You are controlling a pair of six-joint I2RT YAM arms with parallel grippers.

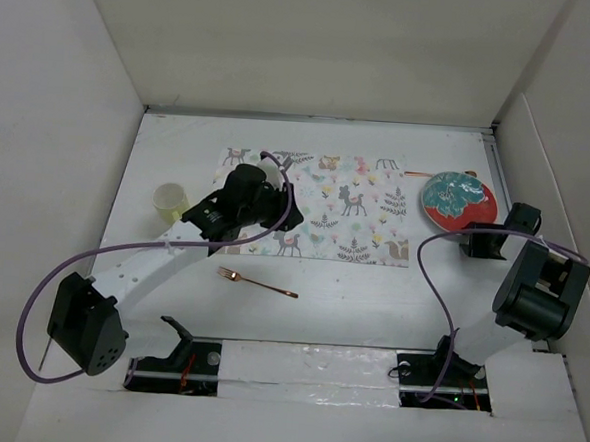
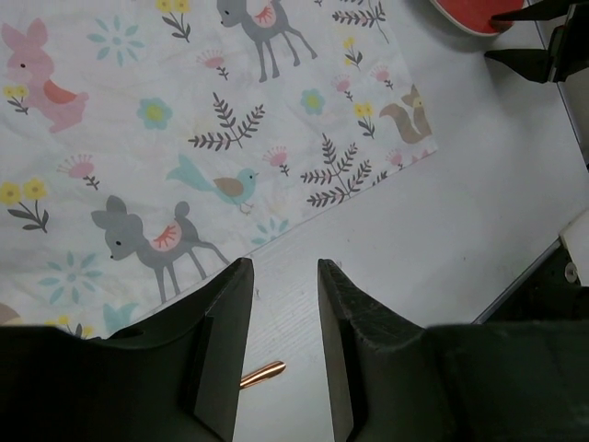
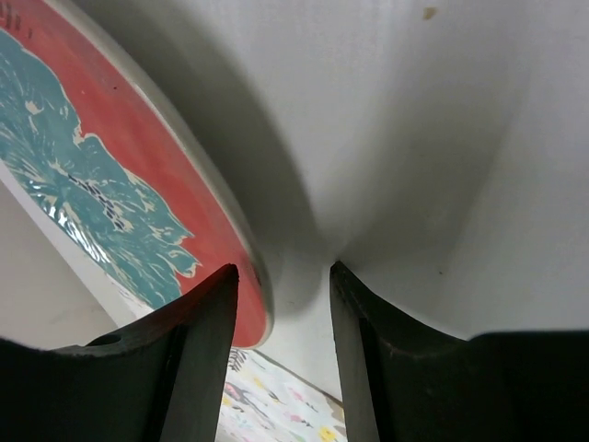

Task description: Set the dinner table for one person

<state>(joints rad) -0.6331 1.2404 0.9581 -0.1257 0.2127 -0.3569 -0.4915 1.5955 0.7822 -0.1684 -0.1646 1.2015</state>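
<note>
I will close my right gripper on the near rim (image 1: 482,226) (image 3: 264,281) of the red plate, on the side of the plate away from the placemat.
The dinner table (image 1: 371,296) carries a woodland-animal placemat (image 1: 346,206) at its middle. A red plate with a teal pattern (image 1: 460,199) lies just right of the placemat. A copper fork (image 1: 258,282) rests on the bare table in front of the placemat. My left gripper (image 1: 271,202) hovers over the placemat's left part, open and empty (image 2: 281,267); the fork's handle end (image 2: 262,373) shows below it. My right gripper (image 1: 479,240) is at the plate's near edge, open (image 3: 282,269), with the plate's rim (image 3: 262,295) between its fingers, close to the left one.
A small yellow cup (image 1: 170,201) stands left of the placemat. A thin copper utensil (image 1: 418,173) lies behind the plate's left side. White panel walls close off the table on the left, back and right. The left arm's purple cable loops over the placemat.
</note>
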